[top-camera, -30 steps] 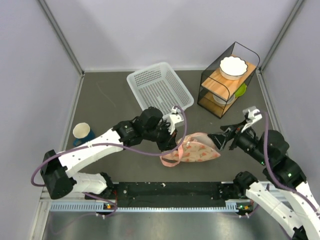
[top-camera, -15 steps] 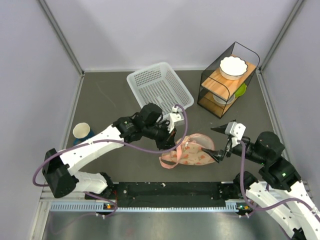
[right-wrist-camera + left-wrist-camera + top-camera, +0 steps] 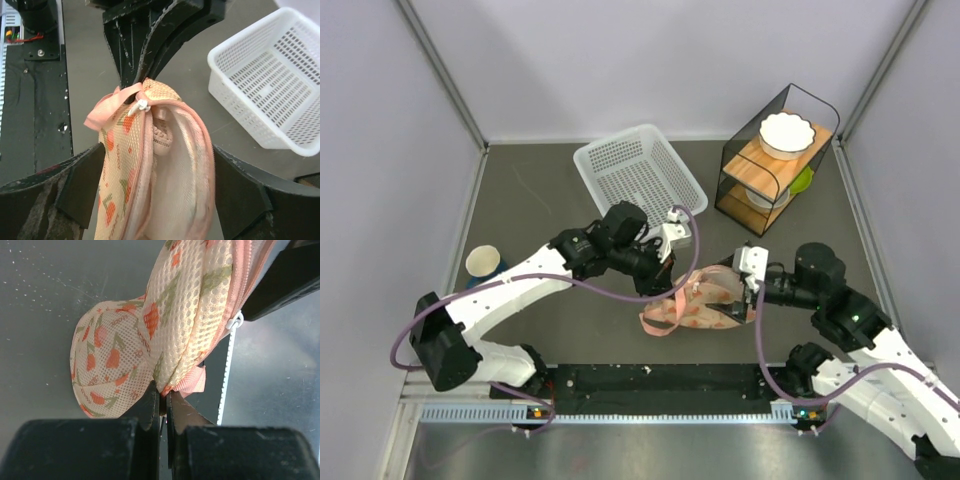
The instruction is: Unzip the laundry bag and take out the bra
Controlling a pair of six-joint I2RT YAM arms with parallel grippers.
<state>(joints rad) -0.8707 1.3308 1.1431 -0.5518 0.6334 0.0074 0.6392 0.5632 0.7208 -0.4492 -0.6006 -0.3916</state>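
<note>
The laundry bag is hanging folded from my left gripper, so my right gripper will hold the bag's open end while my left gripper lets go of the bag and backs away.
The laundry bag (image 3: 705, 300), beige-pink mesh with red-orange prints, hangs a little above the table between both arms. My left gripper (image 3: 665, 277) is shut on its pink trim at the zip end (image 3: 162, 390); the bag (image 3: 150, 325) hangs from its fingertips. In the right wrist view the bag (image 3: 125, 165) is unzipped and gapes open. A small part of the dusty-pink bra (image 3: 162, 136) shows inside; the rest is hidden. My right gripper (image 3: 157, 195) is open, one finger (image 3: 82, 182) on each side of the bag's open end.
A white perforated basket (image 3: 640, 178) stands behind the bag, also in the right wrist view (image 3: 272, 85). A wire shelf (image 3: 775, 165) with a white bowl is at the back right. A blue mug (image 3: 483, 262) stands at the left. A black strip (image 3: 660, 378) runs along the near edge.
My right gripper has swung in from the right and now straddles the bag's open end. My left gripper has kept its hold on the trim, shifting slightly.
</note>
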